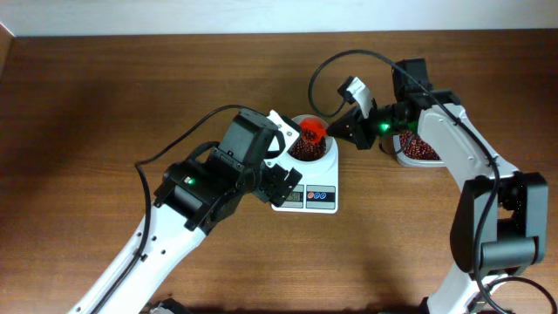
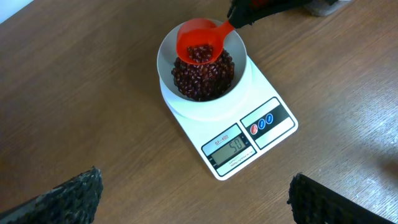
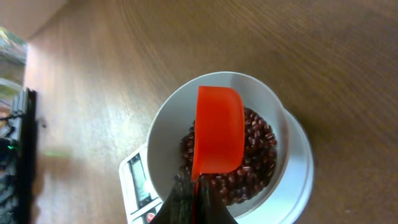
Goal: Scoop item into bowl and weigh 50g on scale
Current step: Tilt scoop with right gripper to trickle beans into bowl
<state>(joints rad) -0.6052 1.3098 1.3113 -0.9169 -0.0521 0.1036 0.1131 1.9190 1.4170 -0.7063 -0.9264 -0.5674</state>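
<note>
My right gripper should release the red scoop onto the beans in the clear tub (image 1: 432,148), setting it free somewhere around the middle of that tub.
The white bowl (image 2: 166,56) stands on the white scale (image 2: 273,127) and holds a pile of dark red-brown beans (image 2: 205,81). The scale's display (image 2: 233,148) shows digits. My right gripper (image 1: 349,129) is shut on the handle of a red scoop (image 2: 198,42), which sits tilted over the bowl with a few beans in it. In the right wrist view the scoop (image 3: 217,130) covers part of the beans (image 3: 255,155) in the bowl (image 3: 168,124). My left gripper (image 2: 196,202) is open and empty, hovering above the table in front of the scale (image 1: 305,196).
A clear tub with more beans (image 1: 417,148) stands right of the scale, partly behind my right arm. A black cable (image 1: 327,65) loops above the bowl. Bare wooden table (image 1: 105,96) lies to the left and front.
</note>
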